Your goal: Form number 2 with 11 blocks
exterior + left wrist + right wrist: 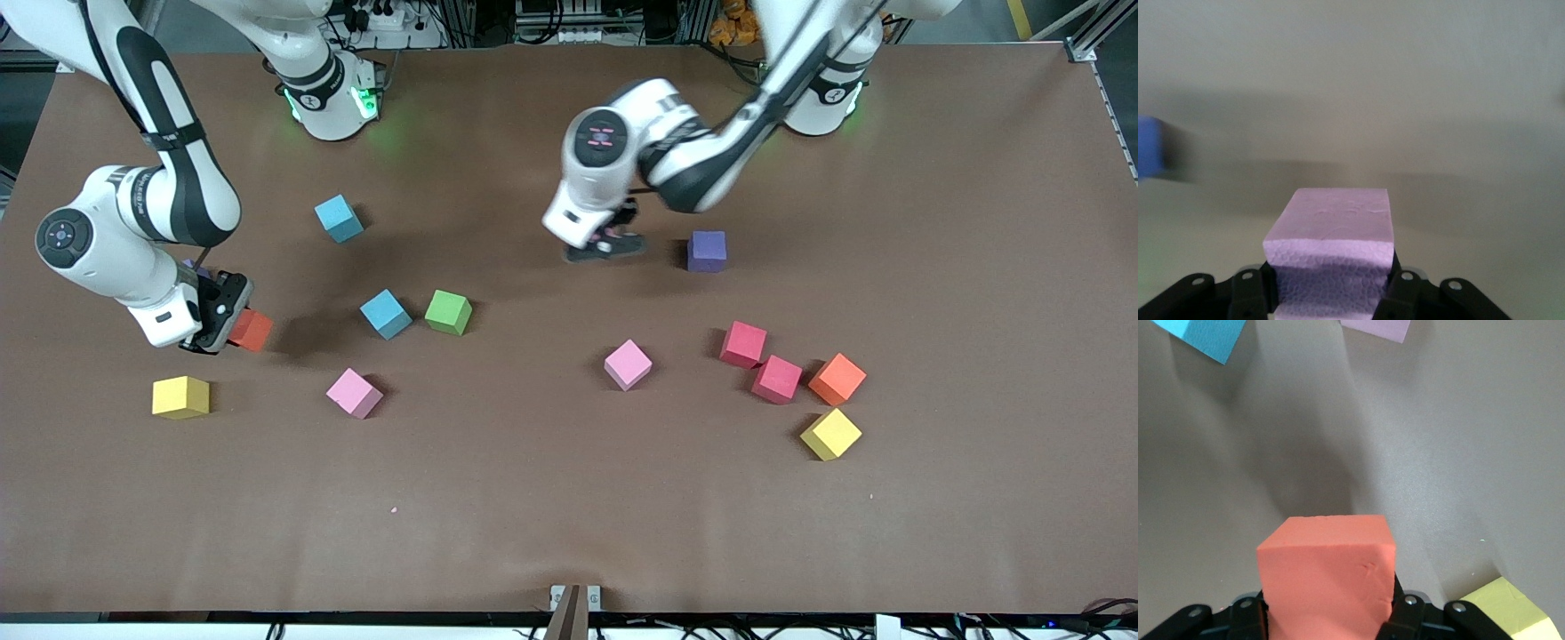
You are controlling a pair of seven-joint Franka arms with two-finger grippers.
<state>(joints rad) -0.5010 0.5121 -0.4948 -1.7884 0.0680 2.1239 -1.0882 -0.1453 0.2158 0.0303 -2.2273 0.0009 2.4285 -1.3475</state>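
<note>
I will use my left gripper to let go of the pink block on the table (545,204), between the purple block and the farther cyan block.
My left gripper (609,242) is shut on a pink block (1331,230), low over the table beside the purple block (707,251). My right gripper (218,318) is shut on an orange-red block (252,330), over the table's right-arm end just above a yellow block (180,396). In the right wrist view that block (1328,580) fills the space between the jaws. Loose blocks lie scattered: two cyan (339,218) (386,313), green (448,312), two pink (354,393) (628,364), two crimson (743,344) (776,379), orange (837,379), two yellow (831,434). No number 2 is in view.
The brown table (569,516) has a wide bare strip along the edge nearest the front camera. The crimson, orange and one yellow block cluster tightly toward the left arm's end. Both arm bases stand at the table's back edge.
</note>
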